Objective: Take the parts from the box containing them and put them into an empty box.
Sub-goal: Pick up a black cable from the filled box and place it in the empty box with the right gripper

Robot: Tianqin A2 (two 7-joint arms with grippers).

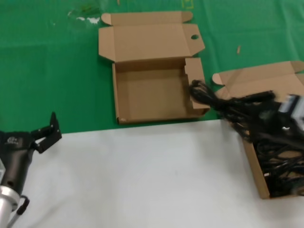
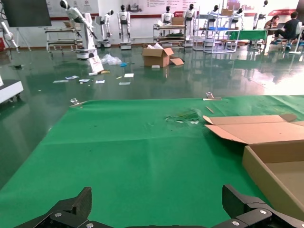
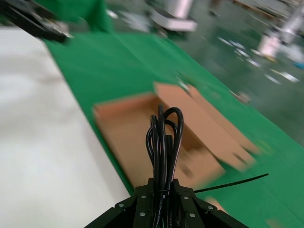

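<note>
I need to use my right gripper to set the coiled black power cord down on the middle of the empty box's bottom [image 1: 155,85] [image 3: 156,137].
A coiled black power cord [image 1: 223,104] hangs from my right gripper [image 1: 273,114], which is shut on it above the gap between the two boxes. In the right wrist view the cord's loops [image 3: 164,137] stick out from the shut gripper [image 3: 163,187], over the empty box [image 3: 128,133]. That empty box [image 1: 149,97] lies open on the green mat, with a round hole in a lid ear. The box containing the parts [image 1: 256,171] sits at the right, with several more black cords [image 1: 282,161] in it. My left gripper [image 1: 47,133] waits open at the near left.
The near half of the table [image 1: 152,175] is white and the far half is a green mat [image 1: 52,71]. The left wrist view shows my open left gripper [image 2: 156,204] over the mat, with the empty box's corner [image 2: 275,166] beside it.
</note>
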